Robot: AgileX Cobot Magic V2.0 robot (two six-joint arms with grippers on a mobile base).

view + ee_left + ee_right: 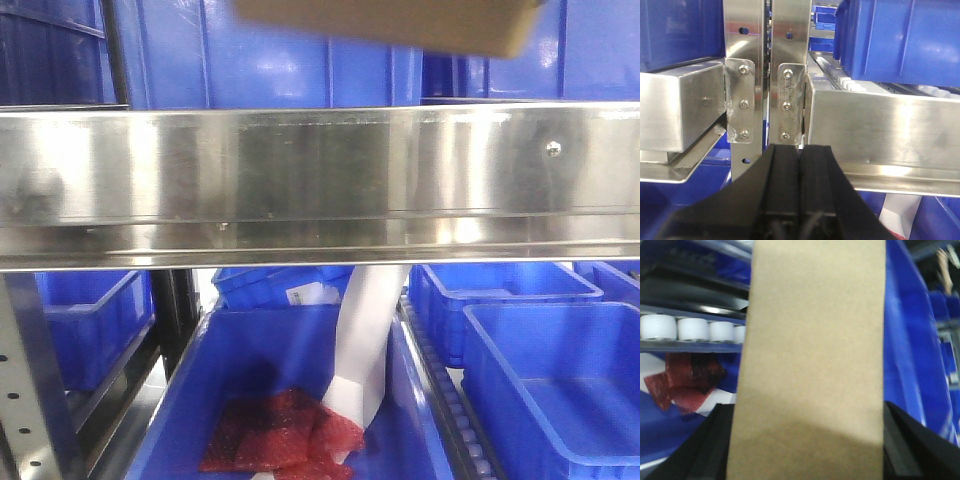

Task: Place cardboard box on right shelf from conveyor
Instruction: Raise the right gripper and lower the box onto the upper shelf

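Note:
Next, I release the cardboard box from my right gripper behind the shiny rail (pixel 273 87), up above the bin that has the red packets in it.
The cardboard box (pixel 390 22), tan and plain, hangs at the top edge of the front view, above the broad shiny rail of the right shelf (pixel 320 180) and in front of blue bins. In the right wrist view the cardboard box (pixel 812 350) fills the middle, and my right gripper (pixel 805 407) is shut on it, with a black finger (pixel 710 450) pressed to each side. My left gripper (pixel 800 147) is shut with nothing in it, its black fingers pressed together just before the steel uprights (pixel 790 75). The conveyor is out of view.
Large blue bins (pixel 270 60) stand on the shelf behind the rail. Below it are more blue bins (pixel 560 390), one holding red packets (pixel 280 435) and a white bag (pixel 365 340). White rollers (pixel 690 328) run along a track. A riveted steel rail (pixel 880 127) lies ahead of the left gripper.

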